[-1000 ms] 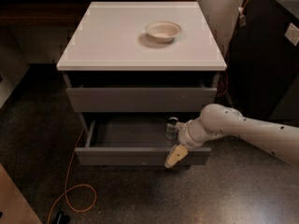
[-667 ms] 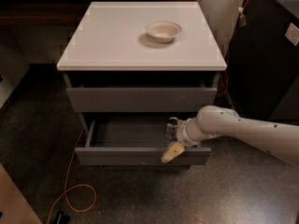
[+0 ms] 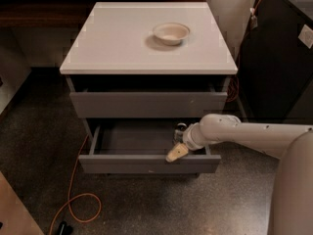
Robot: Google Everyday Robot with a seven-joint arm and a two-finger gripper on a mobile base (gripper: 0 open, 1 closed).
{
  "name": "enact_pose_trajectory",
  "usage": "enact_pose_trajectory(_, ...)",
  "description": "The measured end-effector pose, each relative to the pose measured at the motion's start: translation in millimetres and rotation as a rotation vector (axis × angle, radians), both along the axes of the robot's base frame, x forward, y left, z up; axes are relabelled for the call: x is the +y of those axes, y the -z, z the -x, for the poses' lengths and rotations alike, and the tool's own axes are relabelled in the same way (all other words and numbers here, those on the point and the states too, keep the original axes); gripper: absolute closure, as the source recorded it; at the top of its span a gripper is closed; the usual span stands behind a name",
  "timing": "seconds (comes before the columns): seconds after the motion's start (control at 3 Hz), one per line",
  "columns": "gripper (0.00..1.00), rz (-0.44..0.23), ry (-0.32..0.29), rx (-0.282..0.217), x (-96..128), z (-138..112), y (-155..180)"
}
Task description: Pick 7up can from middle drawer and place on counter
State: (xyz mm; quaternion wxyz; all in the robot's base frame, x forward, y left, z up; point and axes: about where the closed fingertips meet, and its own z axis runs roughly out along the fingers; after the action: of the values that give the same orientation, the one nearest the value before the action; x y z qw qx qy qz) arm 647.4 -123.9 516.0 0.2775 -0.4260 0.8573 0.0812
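Next, I grip the middle of the 7up can [image 3: 179, 136], standing inside the pulled-out middle drawer.
The middle drawer [image 3: 146, 163] is pulled out below the white counter [image 3: 122, 48]. The 7up can [image 3: 180, 128], silvery with a dark tint, stands upright inside the drawer at its right end. My gripper [image 3: 175, 150] reaches from the right over the drawer's right side. It sits above the drawer's front edge, just in front of the can and close against it. My cream-white arm [image 3: 244, 133] hides the drawer's right corner and part of the can.
A shallow cream bowl [image 3: 171, 33] sits on the counter's right half. The drawer above [image 3: 146, 104] stands slightly ajar. An orange cable [image 3: 73, 199] loops on the dark floor at the front left. A black cabinet [image 3: 279, 58] stands to the right.
My gripper has moved a little to the left and further back into the drawer, closer to the can. The can, the bowl and the drawers have not moved.
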Motion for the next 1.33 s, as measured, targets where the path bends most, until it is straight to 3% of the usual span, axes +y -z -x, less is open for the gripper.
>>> enact_pose_trajectory(0.67,0.0,-0.092,0.097,-0.05,-6.4,-46.5,24.1)
enact_pose_trajectory(1.33,0.0,-0.163,0.134,-0.087,-9.4,-82.9,45.7)
